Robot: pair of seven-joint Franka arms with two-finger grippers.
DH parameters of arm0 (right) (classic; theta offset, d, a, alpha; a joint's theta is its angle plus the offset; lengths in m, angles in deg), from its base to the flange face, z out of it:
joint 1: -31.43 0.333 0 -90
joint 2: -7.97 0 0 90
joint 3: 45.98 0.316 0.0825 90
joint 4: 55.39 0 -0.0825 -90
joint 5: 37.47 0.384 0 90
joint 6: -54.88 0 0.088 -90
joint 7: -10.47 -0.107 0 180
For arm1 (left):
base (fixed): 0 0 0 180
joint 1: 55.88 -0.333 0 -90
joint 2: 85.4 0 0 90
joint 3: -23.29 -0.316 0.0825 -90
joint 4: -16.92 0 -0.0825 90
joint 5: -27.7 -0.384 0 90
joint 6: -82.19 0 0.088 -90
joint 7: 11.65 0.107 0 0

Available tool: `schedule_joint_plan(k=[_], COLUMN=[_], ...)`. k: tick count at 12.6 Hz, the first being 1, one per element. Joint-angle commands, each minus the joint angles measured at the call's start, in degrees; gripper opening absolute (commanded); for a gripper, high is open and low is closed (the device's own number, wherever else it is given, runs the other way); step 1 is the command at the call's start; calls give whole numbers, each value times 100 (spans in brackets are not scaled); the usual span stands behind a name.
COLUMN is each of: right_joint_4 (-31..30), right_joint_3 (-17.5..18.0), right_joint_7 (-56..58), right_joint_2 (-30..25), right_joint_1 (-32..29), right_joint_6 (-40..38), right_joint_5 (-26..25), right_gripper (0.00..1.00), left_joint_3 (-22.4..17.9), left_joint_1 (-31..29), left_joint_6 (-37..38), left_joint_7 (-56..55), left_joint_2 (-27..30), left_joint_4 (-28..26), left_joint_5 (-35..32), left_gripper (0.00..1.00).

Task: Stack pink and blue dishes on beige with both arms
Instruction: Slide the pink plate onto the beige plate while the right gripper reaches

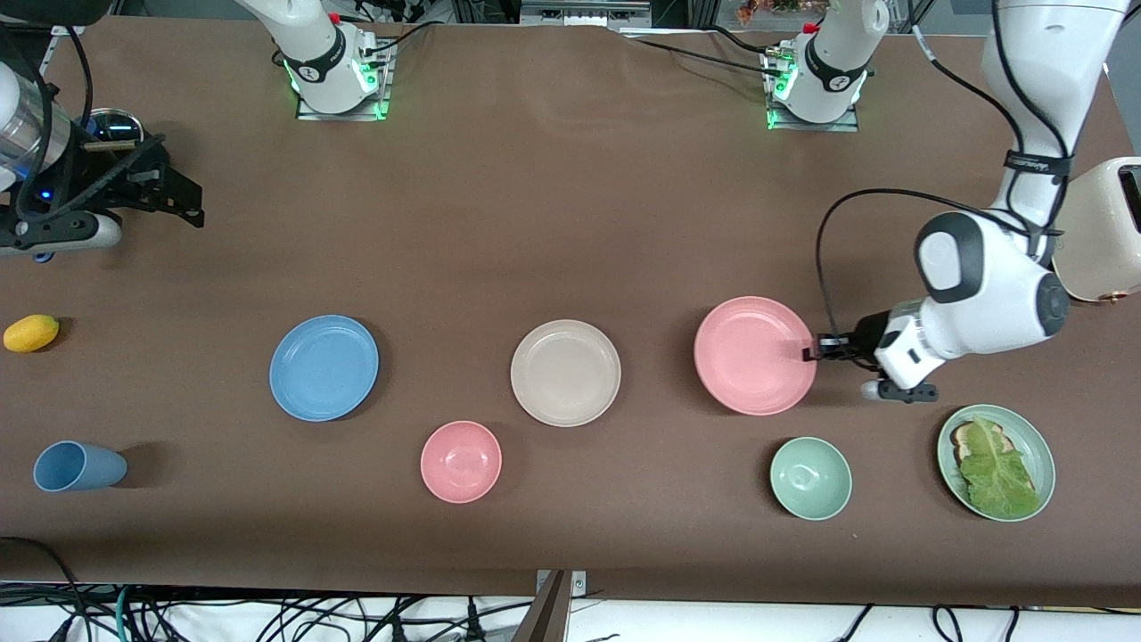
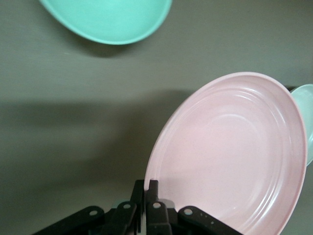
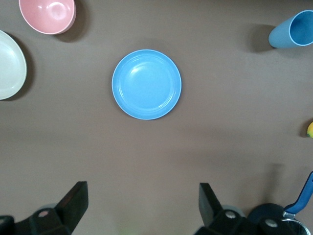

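Next, the left gripper releases the pink plate squarely on top of the bare beige plate [image 1: 564, 374], in the center of the table.
The pink plate [image 1: 753, 355] [image 2: 234, 156] lies toward the left arm's end of the table. My left gripper [image 1: 809, 349] [image 2: 150, 186] is shut on its rim, one finger on each side of the edge. The plate looks tilted in the left wrist view, with a shadow on the table beside it. The beige plate [image 1: 565, 372] [image 3: 7, 63] sits mid-table, bare. The blue plate [image 1: 324, 366] [image 3: 146, 84] rests flat toward the right arm's end. My right gripper [image 1: 192, 203] [image 3: 143, 191] hangs open and holds nothing, above bare table at the right arm's end.
A pink bowl [image 1: 461, 461] and a green bowl [image 1: 810, 478] stand nearer the front camera than the plates. A green plate with lettuce [image 1: 996, 461], a cream toaster [image 1: 1101, 232], a blue cup [image 1: 78, 466] and a yellow fruit [image 1: 31, 333] occupy the table's ends.
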Motion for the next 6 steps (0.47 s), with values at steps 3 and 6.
schedule_joint_plan(k=[3, 6], right_joint_4=[160, 160], right_joint_3=[18, 18], right_joint_7=[155, 367], right_joint_2=[331, 507], right_joint_1=[-56, -231], right_joint_6=[135, 364], right_joint_5=[-83, -4], right_gripper=[100, 100], left_joint_3=[-93, -128], left_joint_1=[1088, 1747], left_joint_6=[-334, -809], left_joint_7=[-1682, -2447], left_joint_2=[-378, -615], left_joint_4=[569, 614], left_joint_5=[133, 107], left_gripper=[0, 0])
